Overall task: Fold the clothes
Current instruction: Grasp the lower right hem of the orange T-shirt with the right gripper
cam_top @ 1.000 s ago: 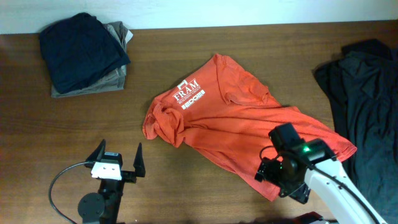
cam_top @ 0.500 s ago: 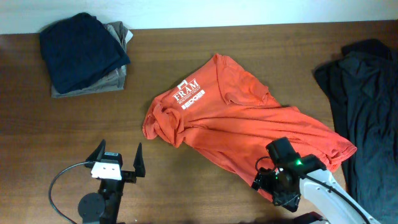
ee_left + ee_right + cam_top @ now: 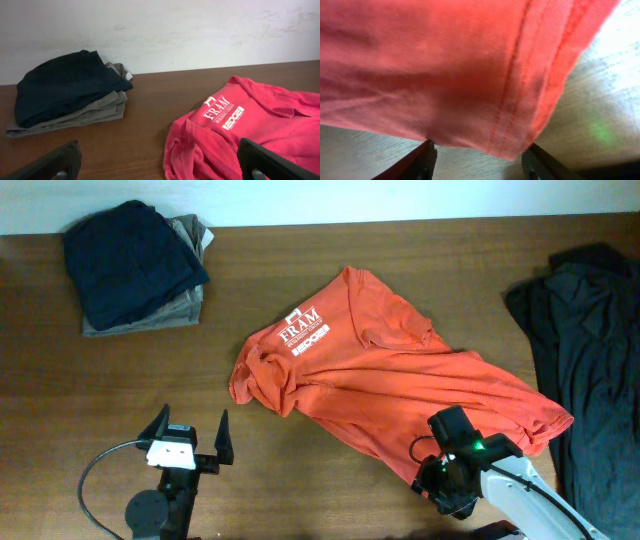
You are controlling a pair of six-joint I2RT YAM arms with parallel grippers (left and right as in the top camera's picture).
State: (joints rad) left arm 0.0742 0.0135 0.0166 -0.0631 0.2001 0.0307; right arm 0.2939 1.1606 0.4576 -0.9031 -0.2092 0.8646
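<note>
Next, I move my left gripper to the orange-red T-shirt's bunched-up end [image 3: 266, 367] [image 3: 192, 143] beside the white lettering and close it there.
The clothes, an orange-red T-shirt [image 3: 380, 380] with white lettering, lie crumpled and spread across the middle of the wooden table. In the left wrist view the T-shirt [image 3: 260, 130] fills the lower right. My left gripper [image 3: 192, 420] stands open over bare wood to the left of the shirt, and its fingers [image 3: 55, 165] hold nothing. My right gripper [image 3: 432, 480] is at the shirt's near corner. In the right wrist view the stitched hem of the T-shirt [image 3: 445, 65] hangs down between the jaws of the right gripper [image 3: 480, 160], which stand part-way apart on either side of it.
A folded stack of navy and grey garments [image 3: 135, 265] sits at the back left, also seen from the left wrist [image 3: 65, 95]. A dark garment [image 3: 590, 350] is heaped along the right edge. A white wall runs behind the table. A cable [image 3: 95, 470] loops by the left arm.
My right gripper has slid toward the near edge onto the shirt's near corner, and its jaws have narrowed around the hem. The left arm has not moved.
</note>
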